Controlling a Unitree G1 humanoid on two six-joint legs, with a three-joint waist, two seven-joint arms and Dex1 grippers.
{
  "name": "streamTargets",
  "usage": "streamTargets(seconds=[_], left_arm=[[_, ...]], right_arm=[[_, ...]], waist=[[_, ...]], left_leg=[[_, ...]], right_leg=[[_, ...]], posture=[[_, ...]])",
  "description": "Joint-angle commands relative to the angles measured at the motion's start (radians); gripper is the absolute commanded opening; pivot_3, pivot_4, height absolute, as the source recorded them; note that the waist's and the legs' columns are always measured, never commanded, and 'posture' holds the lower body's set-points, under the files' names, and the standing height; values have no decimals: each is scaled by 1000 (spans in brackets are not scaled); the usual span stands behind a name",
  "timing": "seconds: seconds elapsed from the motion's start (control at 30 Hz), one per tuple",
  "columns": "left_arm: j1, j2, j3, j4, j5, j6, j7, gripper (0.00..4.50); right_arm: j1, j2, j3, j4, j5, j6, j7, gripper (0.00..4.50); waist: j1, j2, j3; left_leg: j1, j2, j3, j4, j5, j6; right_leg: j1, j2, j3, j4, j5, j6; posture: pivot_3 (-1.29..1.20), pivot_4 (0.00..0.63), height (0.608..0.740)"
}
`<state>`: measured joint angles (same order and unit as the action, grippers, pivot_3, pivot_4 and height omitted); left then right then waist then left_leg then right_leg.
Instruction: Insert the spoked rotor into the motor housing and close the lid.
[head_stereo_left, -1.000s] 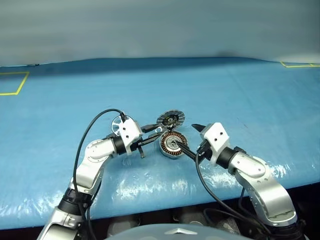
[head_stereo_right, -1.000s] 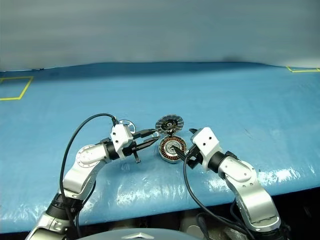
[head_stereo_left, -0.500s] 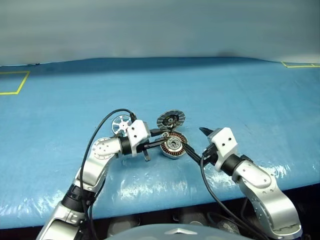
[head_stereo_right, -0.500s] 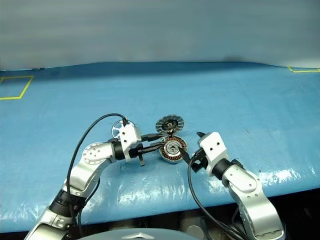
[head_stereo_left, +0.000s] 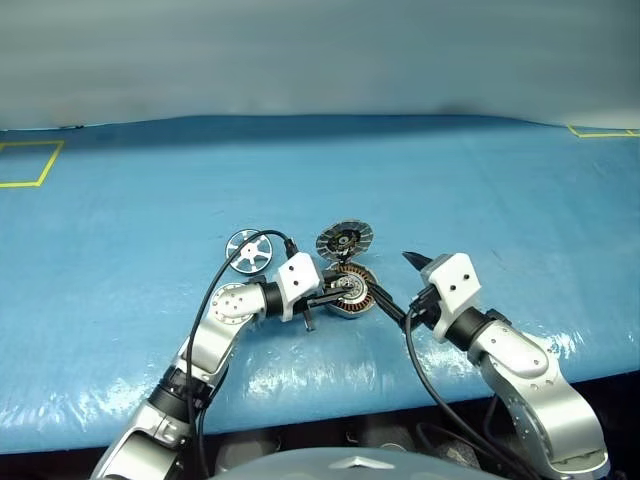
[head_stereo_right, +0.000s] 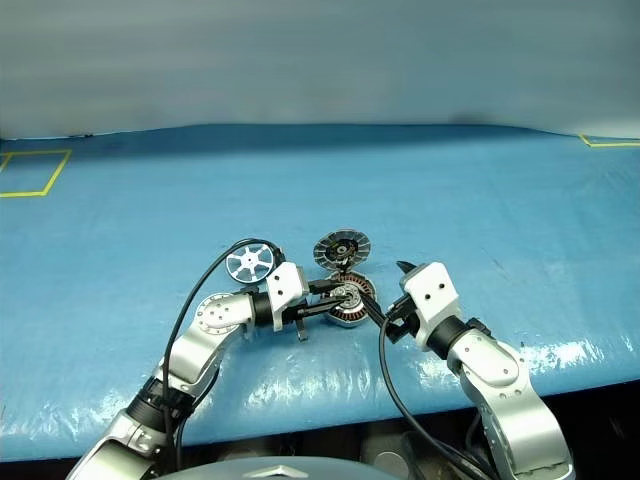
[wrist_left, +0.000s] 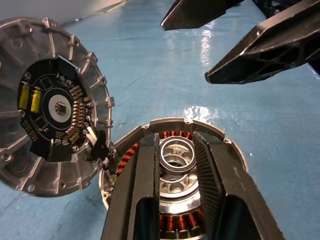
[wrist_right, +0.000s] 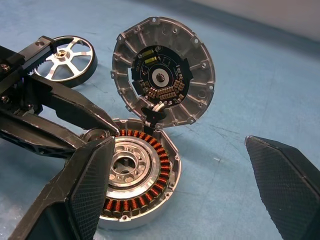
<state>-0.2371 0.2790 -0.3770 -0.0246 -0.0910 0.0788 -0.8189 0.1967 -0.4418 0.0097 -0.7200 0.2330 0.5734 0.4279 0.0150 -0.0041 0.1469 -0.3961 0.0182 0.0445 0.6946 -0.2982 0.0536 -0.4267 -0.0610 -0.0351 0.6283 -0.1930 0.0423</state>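
Note:
I should let go of the small silver ring with my left gripper in the centre of the motor housing's silver hub (head_stereo_left: 350, 288) (wrist_left: 176, 178).
The motor housing (wrist_right: 150, 175) lies open on the table, showing copper windings around a silver hub. Its lid (head_stereo_left: 344, 240) stands upright at the housing's far rim, with the dark inner face turned toward me. The spoked rotor (head_stereo_left: 250, 250) lies flat on the table to the left of the lid, beyond my left forearm. My left gripper (head_stereo_left: 342, 287) reaches in from the left and hangs over the housing's hub. My right gripper (head_stereo_left: 398, 283) is open wide just right of the housing, with its lower finger close to the rim and nothing between its fingers.
A blue sheet covers the table (head_stereo_left: 450, 190). Yellow tape marks lie at the far left (head_stereo_left: 25, 165) and far right (head_stereo_left: 600, 130). The table's front edge runs just below my arms. A black cable loops over each wrist.
My left gripper has moved right from in front of the rotor to over the housing, leaving the rotor in plain sight. The right gripper has drawn back a little to the right, off the hub, while the housing and lid have stayed put.

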Motion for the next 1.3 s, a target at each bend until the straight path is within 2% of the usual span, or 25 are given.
streamTargets(seconds=[0.03, 0.4, 1.27, 1.3], left_arm=[[-29, -8, -14, 42, 33, -19, 14, 669], [-77, -64, -17, 143, 47, -25, 27, 669], [-73, -63, -35, 167, 112, -14, 55, 669], [-74, -59, -38, 168, 116, -26, 52, 1018]], right_arm=[[12, -6, -18, -48, -8, -13, -17, 4410], [33, 2, -3, -52, -15, -19, -45, 4410], [33, 6, 8, -35, -34, -11, -67, 4410], [31, 6, 8, -33, -35, -11, -68, 4410]], waist=[[0, 0, 0], [0, 0, 0], [1, 0, -1], [1, 0, -1]], left_leg=[[0, 0, 0, 0, 0, 0], [0, 0, 0, 2, 0, 1], [1, -1, 0, 3, 0, 1], [1, -1, 0, 3, 0, 1]], right_leg=[[0, 0, 0, 0, 0, 0], [1, 0, 0, 0, 1, 1], [2, 0, 1, 1, 1, 1], [2, 0, 0, 1, 1, 1]], posture=[[0, 150, 740], [0, 150, 740], [0, 150, 740], [0, 150, 740]])
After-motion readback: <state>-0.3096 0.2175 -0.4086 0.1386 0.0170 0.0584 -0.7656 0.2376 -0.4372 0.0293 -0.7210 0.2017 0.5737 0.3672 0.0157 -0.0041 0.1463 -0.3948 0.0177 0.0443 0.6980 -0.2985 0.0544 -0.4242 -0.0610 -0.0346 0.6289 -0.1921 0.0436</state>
